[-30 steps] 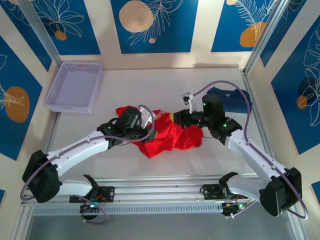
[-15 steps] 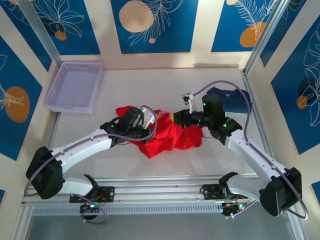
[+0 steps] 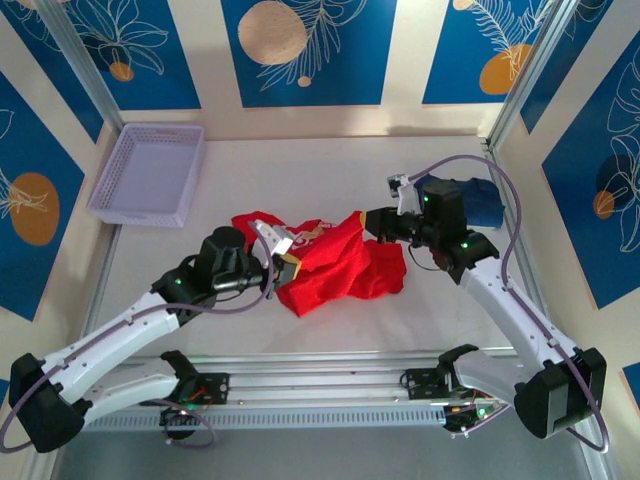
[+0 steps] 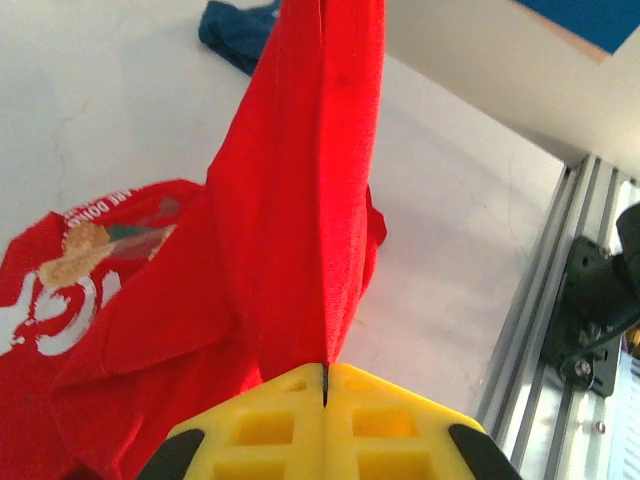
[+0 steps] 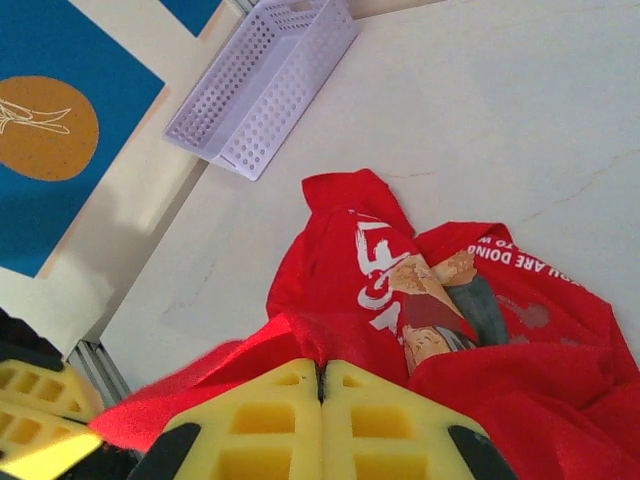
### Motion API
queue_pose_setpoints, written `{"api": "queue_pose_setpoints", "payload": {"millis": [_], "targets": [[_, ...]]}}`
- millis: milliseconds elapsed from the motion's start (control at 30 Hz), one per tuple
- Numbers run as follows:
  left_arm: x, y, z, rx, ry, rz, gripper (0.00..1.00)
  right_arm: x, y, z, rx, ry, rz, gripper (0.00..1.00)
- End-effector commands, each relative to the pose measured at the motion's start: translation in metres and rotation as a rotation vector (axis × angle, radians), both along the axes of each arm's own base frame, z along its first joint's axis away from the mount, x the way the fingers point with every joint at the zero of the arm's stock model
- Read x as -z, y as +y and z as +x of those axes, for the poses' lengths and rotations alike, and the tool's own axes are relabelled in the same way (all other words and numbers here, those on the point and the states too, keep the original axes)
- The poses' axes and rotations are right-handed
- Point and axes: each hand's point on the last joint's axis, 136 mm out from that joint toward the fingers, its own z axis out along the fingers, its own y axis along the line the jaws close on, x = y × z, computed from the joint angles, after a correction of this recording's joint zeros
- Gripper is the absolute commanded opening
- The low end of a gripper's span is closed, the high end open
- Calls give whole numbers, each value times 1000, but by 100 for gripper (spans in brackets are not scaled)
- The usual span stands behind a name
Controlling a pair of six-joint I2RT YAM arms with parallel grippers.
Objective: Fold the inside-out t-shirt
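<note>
The shirt lies bunched below the narrow fold that my left gripper pinches, so that gripper should open and take the stitched edge nearer my right gripper (image 3: 335,277).
The t-shirt (image 3: 345,268) is bright red, crumpled at mid-table, with a pale print showing on one part (image 5: 420,290). A band of its cloth is stretched between both grippers. My left gripper (image 3: 284,263) is at the shirt's left end, shut on a red fold that runs up and away from the yellow jaws (image 4: 326,374). At the shirt's upper right edge my right gripper (image 3: 369,223) is shut on another fold (image 5: 321,370). The shirt (image 4: 290,230) hangs taut from the left jaws, while the rest lies bunched on the table.
A lavender mesh basket (image 3: 150,172) stands at the back left. A dark navy garment (image 3: 482,202) lies at the right behind the right arm and shows again (image 4: 236,30) beyond the red cloth. An aluminium rail (image 3: 320,385) runs along the near edge.
My left gripper shut on the shirt's left part and drew back toward the left. The right gripper moved right and away, pulling the cloth taut between them.
</note>
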Motion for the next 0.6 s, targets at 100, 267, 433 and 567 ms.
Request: {"api": "queue_pose_setpoints", "payload": {"millis": [100,267,433,567], "targets": [[41,-9,-16,105,68,70,0,4,-7,0,8,73,10,0],[53,-22,-13,133,95,92,0,19,-2,-3,-34,112,19,0],[62,-35,-12,174,129,113,8,41,-2,-12,-40,174,22,0],[58,-34,-13,172,121,99,23,55,-4,-19,-36,209,16,0]]}}
